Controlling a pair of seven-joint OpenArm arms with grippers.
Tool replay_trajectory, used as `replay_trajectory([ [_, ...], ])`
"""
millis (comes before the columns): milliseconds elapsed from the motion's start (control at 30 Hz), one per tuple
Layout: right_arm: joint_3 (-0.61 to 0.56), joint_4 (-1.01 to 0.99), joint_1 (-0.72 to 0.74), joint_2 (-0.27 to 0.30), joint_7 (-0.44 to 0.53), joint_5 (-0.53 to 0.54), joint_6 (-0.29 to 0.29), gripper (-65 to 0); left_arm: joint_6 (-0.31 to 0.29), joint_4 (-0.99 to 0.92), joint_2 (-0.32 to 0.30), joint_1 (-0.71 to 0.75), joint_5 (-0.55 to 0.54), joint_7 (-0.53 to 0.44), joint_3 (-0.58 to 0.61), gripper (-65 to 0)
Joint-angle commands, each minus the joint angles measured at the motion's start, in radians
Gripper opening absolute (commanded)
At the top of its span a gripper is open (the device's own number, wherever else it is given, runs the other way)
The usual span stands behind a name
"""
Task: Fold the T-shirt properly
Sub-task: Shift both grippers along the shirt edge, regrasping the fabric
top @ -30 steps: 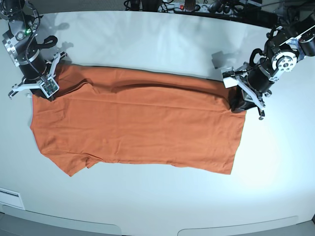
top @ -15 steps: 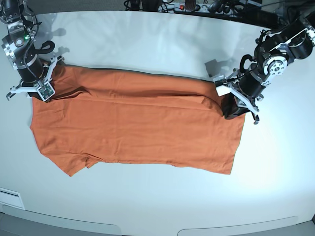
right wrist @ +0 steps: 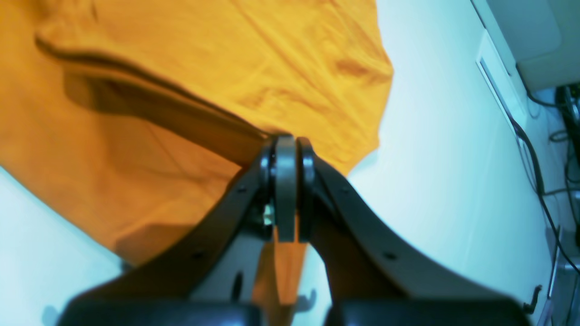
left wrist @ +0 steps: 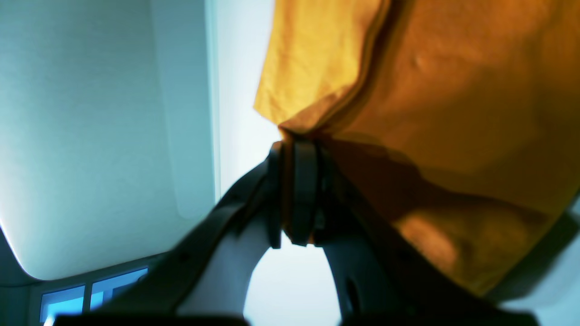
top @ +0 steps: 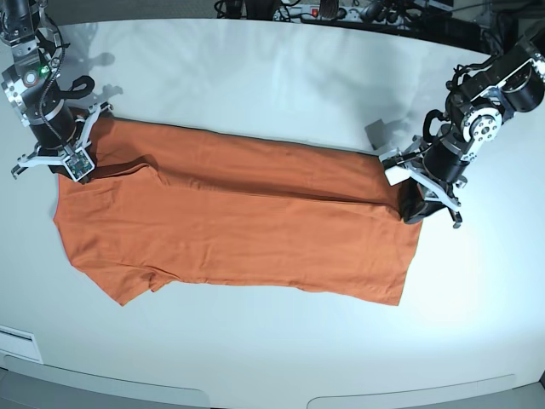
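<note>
The T-shirt's loose edge lies far from my arms, so my right gripper needs to press down closed on the T-shirt (top: 117,169) and drag it closer with my left gripper.
The orange T-shirt (top: 238,221) lies spread across the white table (top: 255,77), its long side running left to right. A fold across it is lifted and stretched between my two grippers, with a shadow beneath it, while its far edge lies on the table. My right gripper (top: 75,162), at the base view's left, is shut on the shirt's left side, nearer than the far corner; the right wrist view shows its jaws (right wrist: 286,181) pinching the orange fabric (right wrist: 181,68). My left gripper (top: 415,198), at the base view's right, is shut on the shirt's right side, nearer than the far corner; the left wrist view shows its jaws (left wrist: 297,190) closed on the cloth (left wrist: 430,90).
A small grey shadow (top: 375,133) lies on the table just beyond the shirt's right end. Cables and equipment (top: 341,10) line the table's far edge. A white label (top: 17,342) sits at the near left edge.
My left gripper has moved toward the near side, pulling the lifted fold taut. My right gripper has shifted a little toward the near side, still holding its side.
</note>
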Motion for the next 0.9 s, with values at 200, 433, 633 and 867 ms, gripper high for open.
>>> replay_trajectory([
  [200,0.010,0.011,0.005,0.014,0.022,0.005,-0.005,-65.0,0.023,0.010,0.018,-0.016,-0.065,-0.011,-0.010,-65.0],
  [433,0.010,0.014,0.005,0.014,0.018,0.017,-0.110,-32.1,0.336,0.011,0.028,-0.016,-0.064,-0.012,-0.010,-38.5],
  [633,0.010,0.023,0.005,0.014,-0.005,0.016,-0.164,-65.0,0.457,0.011,0.028,-0.004,-0.072,0.018,-0.010,-65.0],
  [867,0.010,0.025,0.002,-0.006,-0.026,0.053,-0.070,-65.0,0.259,0.011,0.036,0.013,-0.188,-0.030,-0.010,-65.0],
])
